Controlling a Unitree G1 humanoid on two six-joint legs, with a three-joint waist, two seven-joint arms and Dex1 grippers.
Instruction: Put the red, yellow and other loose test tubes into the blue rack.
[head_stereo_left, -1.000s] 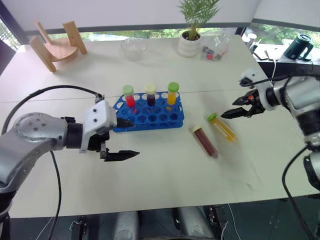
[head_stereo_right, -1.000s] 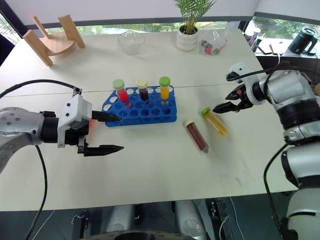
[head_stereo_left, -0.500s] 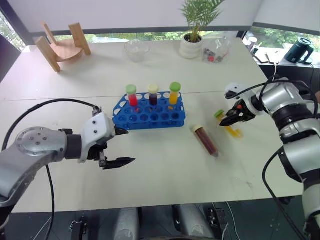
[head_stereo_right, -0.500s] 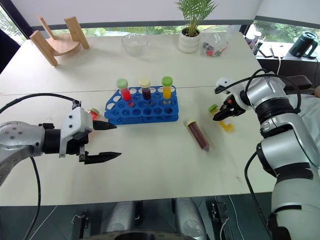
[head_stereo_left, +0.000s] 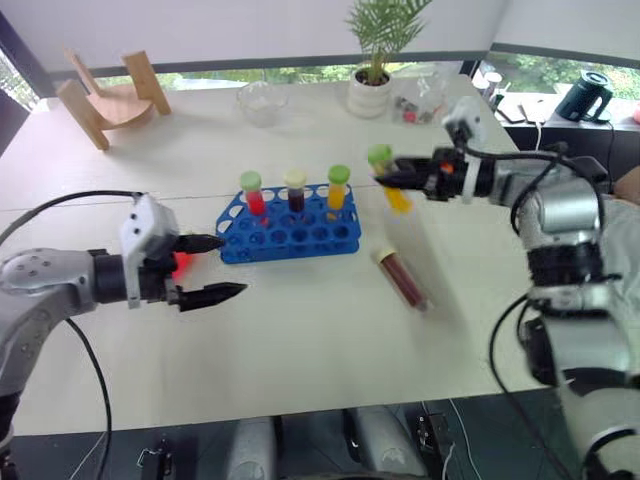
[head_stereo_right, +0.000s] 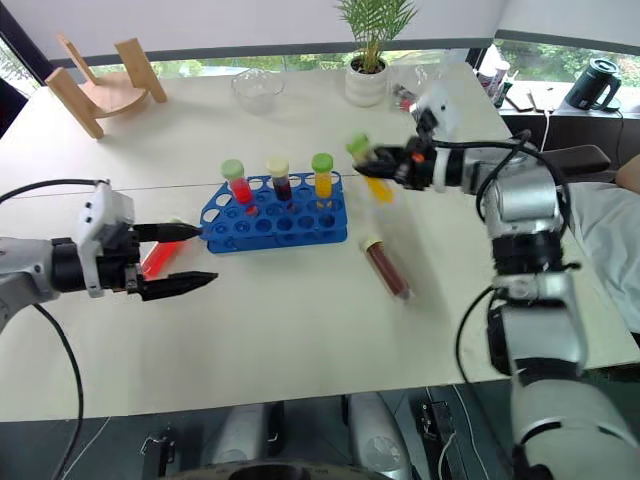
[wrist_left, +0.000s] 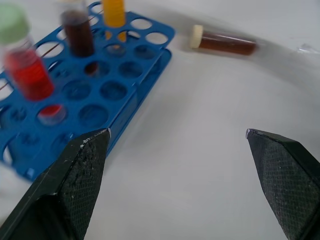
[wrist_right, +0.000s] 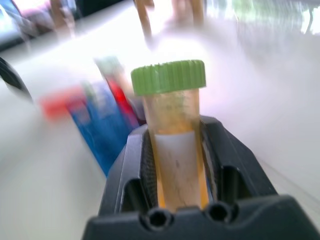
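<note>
I should use my right gripper to release its yellow tube in the blue rack's front corner hole (head_stereo_left: 342, 232) nearest the dark brown tube.
The blue rack (head_stereo_left: 290, 230) stands mid-table with three upright tubes: red (head_stereo_left: 252, 192), dark (head_stereo_left: 296, 190) and yellow (head_stereo_left: 338, 187). My right gripper (head_stereo_left: 392, 178) is shut on a yellow tube with a green cap (wrist_right: 174, 125), held in the air just right of the rack. A dark brown tube with a cream cap (head_stereo_left: 406, 281) lies on the table right of the rack. A red tube (head_stereo_right: 156, 258) lies left of the rack, seen between the fingers of my open left gripper (head_stereo_left: 232, 265); I cannot tell whether they touch it.
At the table's back stand a wooden stand (head_stereo_left: 105, 95), a glass bowl (head_stereo_left: 260, 100), a potted plant (head_stereo_left: 372, 75) and a clear bag of small items (head_stereo_left: 412, 100). A black object (head_stereo_left: 583, 98) sits at the far right.
My right gripper shut on the yellow tube, lifted it off the table and carried it left toward the rack. My left gripper shifted slightly left, still open.
</note>
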